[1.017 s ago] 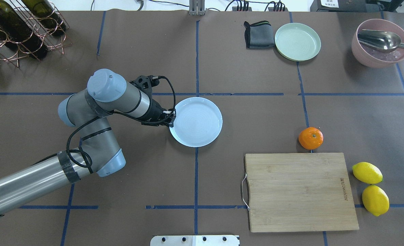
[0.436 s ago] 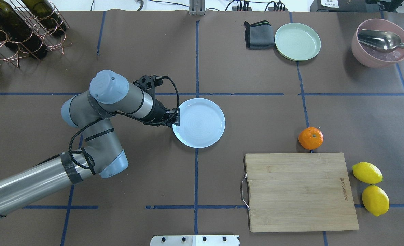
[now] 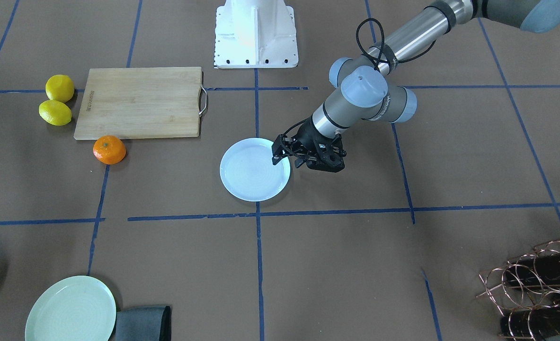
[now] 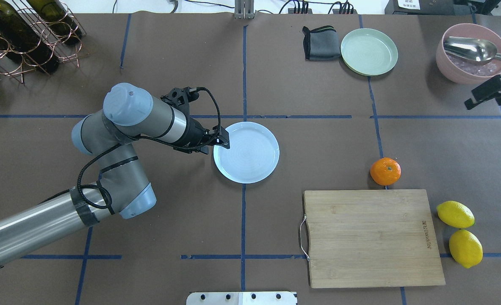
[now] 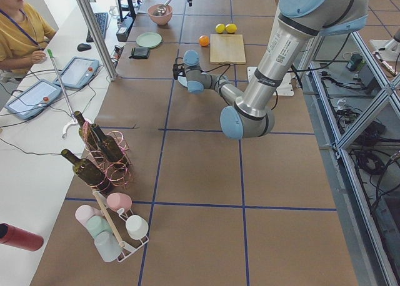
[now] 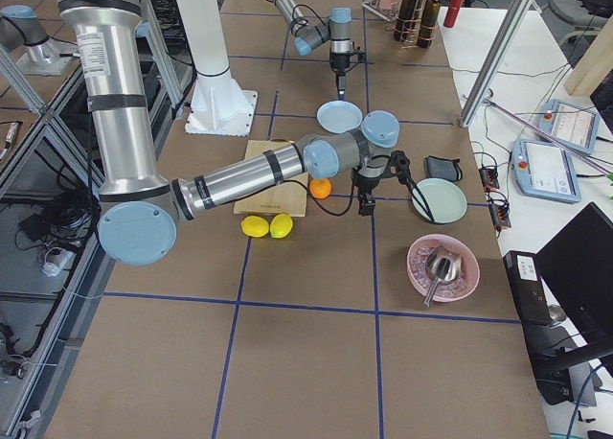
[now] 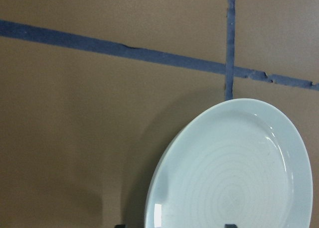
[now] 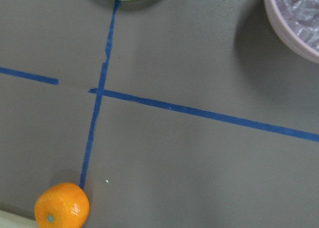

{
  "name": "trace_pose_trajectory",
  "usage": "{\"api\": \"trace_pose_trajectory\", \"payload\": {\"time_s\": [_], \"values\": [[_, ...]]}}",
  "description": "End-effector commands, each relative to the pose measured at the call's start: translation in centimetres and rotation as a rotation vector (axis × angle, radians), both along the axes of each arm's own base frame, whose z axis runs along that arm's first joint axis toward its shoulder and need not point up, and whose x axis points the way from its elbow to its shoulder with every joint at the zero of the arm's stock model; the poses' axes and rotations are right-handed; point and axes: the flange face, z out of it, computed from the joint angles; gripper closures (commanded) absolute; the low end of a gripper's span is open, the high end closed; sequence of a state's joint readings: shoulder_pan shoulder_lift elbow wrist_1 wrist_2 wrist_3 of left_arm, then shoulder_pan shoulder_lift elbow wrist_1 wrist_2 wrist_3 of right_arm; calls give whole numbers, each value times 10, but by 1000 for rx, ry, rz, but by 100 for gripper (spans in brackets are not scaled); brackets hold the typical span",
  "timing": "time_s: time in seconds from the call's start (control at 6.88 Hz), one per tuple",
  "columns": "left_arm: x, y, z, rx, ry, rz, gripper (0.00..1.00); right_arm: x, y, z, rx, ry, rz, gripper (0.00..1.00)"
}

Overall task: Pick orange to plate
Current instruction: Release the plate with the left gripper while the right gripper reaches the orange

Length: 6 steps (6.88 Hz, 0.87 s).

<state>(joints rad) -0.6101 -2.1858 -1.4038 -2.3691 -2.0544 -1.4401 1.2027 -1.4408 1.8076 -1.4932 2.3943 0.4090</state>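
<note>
The orange beside the wooden cutting board is next for my right gripper, which should go to it and close around the orange's middle (image 3: pixel 110 148) (image 8: pixel 62 206).
The orange (image 4: pixel 385 171) sits on the brown table just beyond the cutting board's far edge, and shows in the right wrist view's lower left corner (image 8: pixel 62 206). The white, faintly bluish plate (image 4: pixel 250 156) lies empty near the table's middle. My left gripper (image 4: pixel 224 142) hovers over the plate's left rim, open, with nothing between its fingers; the left wrist view looks down on the plate (image 7: pixel 234 168). My right gripper (image 4: pixel 472 101) enters at the right edge, well beyond and right of the orange; whether it is open or shut is unclear.
A wooden cutting board (image 4: pixel 371 237) lies at the front right with two lemons (image 4: pixel 460 233) beside it. A pale green plate (image 4: pixel 369 51), a grey cloth (image 4: pixel 318 42) and a pink bowl with a metal scoop (image 4: pixel 472 53) stand at the back right. A wine rack (image 4: pixel 21 38) is back left.
The plate slid slightly right with my left gripper at its rim, then the gripper rose and shifted toward the back. My right gripper came into the overhead view's right edge.
</note>
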Motion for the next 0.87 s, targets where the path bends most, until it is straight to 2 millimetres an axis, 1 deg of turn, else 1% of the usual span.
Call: {"api": "trace_pose_trajectory", "payload": {"time_s": [0.0,0.15,0.29,0.44,0.58,0.73], "values": [[-44,-7,10,-19,11,-44,24,-106,32,-22,-33,-9,132,0],[-63,-4,28,-19,0,-51,23,-139,53,-24,15,37,118,0],[-69,-8,27,-18,3,-57,23,-156,82,-15,52,91,112,0],[-70,-8,26,-17,5,-58,23,-175,95,-16,1,89,133,0],[-70,-8,27,-18,3,-59,23,-201,112,-20,9,111,159,0],[-72,-9,27,-18,4,-61,23,-206,117,-16,22,129,161,0]]}}
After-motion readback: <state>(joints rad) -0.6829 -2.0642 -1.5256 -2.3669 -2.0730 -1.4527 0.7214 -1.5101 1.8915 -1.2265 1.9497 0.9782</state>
